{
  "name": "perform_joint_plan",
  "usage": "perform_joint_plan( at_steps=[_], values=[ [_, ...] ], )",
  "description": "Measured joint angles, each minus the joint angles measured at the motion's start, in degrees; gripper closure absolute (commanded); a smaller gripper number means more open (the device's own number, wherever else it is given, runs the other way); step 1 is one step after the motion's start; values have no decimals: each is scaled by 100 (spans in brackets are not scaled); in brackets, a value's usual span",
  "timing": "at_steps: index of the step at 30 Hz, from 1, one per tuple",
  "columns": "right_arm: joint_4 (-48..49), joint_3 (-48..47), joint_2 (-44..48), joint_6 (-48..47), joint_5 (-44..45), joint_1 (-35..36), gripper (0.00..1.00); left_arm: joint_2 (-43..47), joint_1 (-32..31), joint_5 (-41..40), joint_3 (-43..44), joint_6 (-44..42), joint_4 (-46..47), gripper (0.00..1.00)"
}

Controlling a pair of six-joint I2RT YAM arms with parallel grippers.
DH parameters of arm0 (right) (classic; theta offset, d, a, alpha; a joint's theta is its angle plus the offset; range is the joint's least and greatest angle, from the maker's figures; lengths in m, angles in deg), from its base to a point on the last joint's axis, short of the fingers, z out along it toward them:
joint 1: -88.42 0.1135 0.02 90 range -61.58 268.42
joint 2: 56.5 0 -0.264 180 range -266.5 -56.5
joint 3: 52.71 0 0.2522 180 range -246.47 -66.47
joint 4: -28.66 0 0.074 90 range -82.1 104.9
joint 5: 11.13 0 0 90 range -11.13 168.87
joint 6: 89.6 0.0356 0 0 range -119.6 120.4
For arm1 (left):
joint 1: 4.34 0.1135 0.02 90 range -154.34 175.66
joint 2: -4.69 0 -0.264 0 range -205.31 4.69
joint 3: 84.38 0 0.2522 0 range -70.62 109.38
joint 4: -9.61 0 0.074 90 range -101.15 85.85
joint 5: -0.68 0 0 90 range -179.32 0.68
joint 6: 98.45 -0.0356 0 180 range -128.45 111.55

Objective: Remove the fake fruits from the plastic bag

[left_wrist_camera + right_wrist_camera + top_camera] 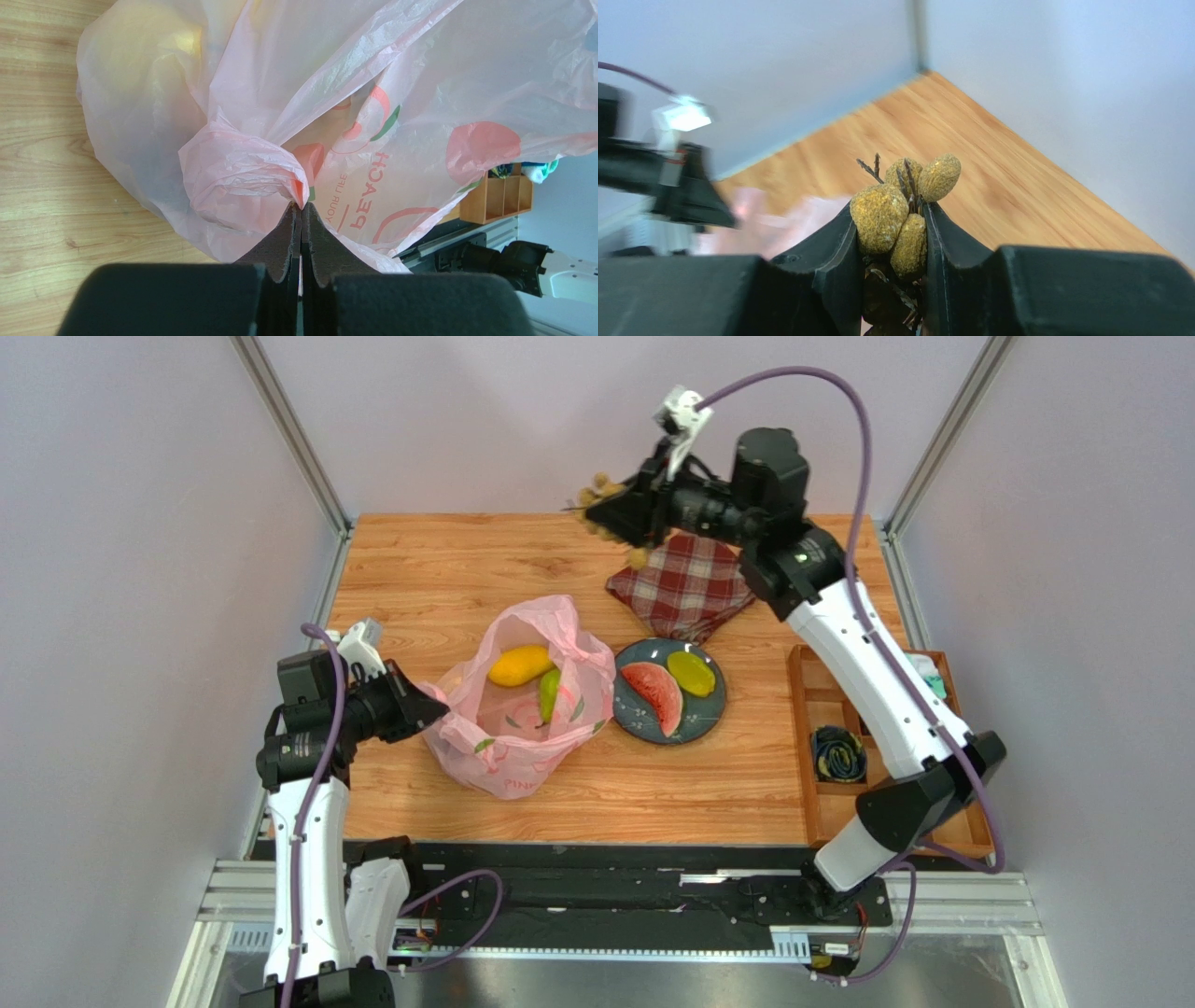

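My right gripper releases the longans next on the dark plate, between the pink-red slice and the pink bag (630,685).
The pink plastic bag (522,703) lies open at the table's middle, with a yellow fruit (519,665) and a green fruit (549,695) inside. My left gripper (421,714) is shut on the bag's left edge; the wrist view shows its jaws pinching a fold of the bag (281,161). My right gripper (596,511) is raised over the far edge, shut on the brownish longan bunch (903,206). A pink-red slice (654,696) and an elongated yellow fruit (690,672) lie on the dark plate (634,725).
A red plaid cloth (683,585) lies behind the plate. A wooden tray (818,819) at the right edge holds a dark rolled sock (838,753). Grey walls enclose the table on three sides.
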Motion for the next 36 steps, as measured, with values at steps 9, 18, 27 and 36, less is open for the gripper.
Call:
perform_joint_plan(
  at_steps=[9,18,27,36],
  values=[
    [-308,3042,817,-264,1329,-1244,100,13,0,0,-11,11,11,100],
    [-581,4809,831,479,1753,-1451,100,-11,7,-13,-22,13,42,100],
    [-332,5106,839,616,1572,-1410,100,-9,7,-22,-31,15,42,100],
    [-282,4813,866,251,1624,-1027,100,-11,7,-24,-31,15,42,100]
  ],
)
